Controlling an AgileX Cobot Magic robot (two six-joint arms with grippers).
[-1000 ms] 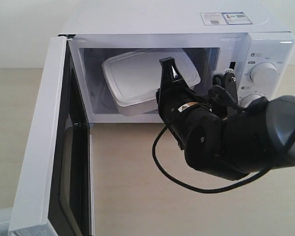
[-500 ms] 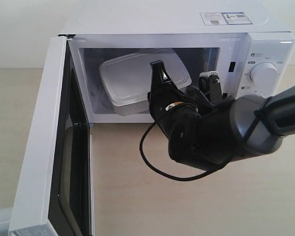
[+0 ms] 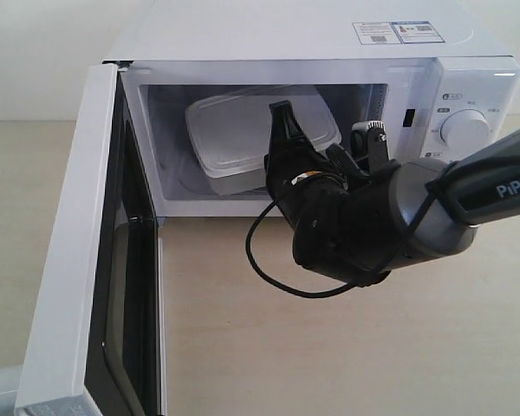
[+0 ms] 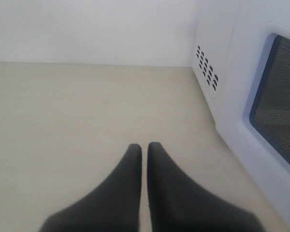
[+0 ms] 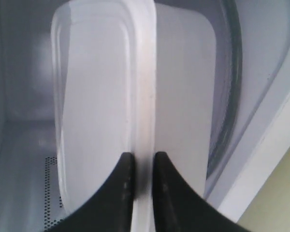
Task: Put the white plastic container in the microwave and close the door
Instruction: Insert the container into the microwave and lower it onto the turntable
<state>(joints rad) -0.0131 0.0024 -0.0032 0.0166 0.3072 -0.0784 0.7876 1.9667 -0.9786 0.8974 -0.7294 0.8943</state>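
Next, my right gripper lets go of the white plastic container flat on the glass turntable inside the microwave [image 3: 262,143] [image 5: 154,111].
The white plastic container [image 3: 243,130] is inside the microwave [image 3: 312,52], tilted, in the cavity's left and middle part. My right gripper [image 3: 282,130] reaches in through the opening and is shut on the lid's lip; in the right wrist view the container [image 5: 94,96] fills the picture, and the lip runs between the two black fingertips of the right gripper [image 5: 141,155]. The door [image 3: 74,260] stands wide open at the left, its dark window facing inward. My left gripper [image 4: 141,145] hangs over bare table beside the microwave's vented side [image 4: 217,63], shut and empty.
Two round knobs [image 3: 464,128] sit on the control panel at the right. A black cable [image 3: 269,260] loops below my right arm over the beige table [image 3: 243,329]. The open door blocks the left front of the table.
My right arm has pushed deeper into the cavity, carrying the container further back and slightly right. The door has not moved.
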